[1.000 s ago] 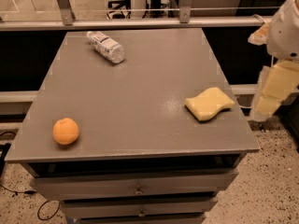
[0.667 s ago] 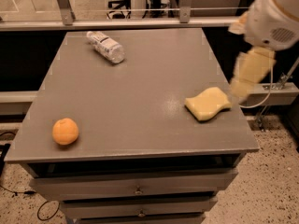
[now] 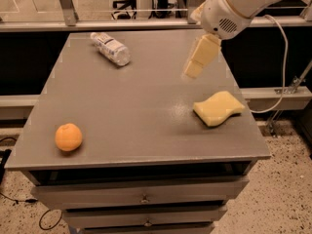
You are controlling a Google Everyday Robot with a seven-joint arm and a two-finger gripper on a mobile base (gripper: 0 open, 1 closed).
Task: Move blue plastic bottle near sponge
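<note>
I should next move to the plastic bottle's near end (image 3: 120,55), closer to the sponge, and close my gripper there.
The plastic bottle (image 3: 111,48), clear and ribbed with a white label, lies on its side at the far left of the grey table (image 3: 126,111). The pale yellow wavy sponge (image 3: 218,108) lies flat near the right edge. My gripper (image 3: 200,58) hangs from the white arm over the right half of the table, above and a little behind the sponge, far to the right of the bottle. It touches neither thing.
A round orange fruit (image 3: 68,137) sits near the front left corner. Drawers (image 3: 144,198) run under the table front. A metal rail and chair legs stand behind the table. A cable (image 3: 284,67) hangs at the right.
The arm has swung in from the right edge toward the left and over the table, ending above and behind the sponge. The bottle, sponge and orange have not moved.
</note>
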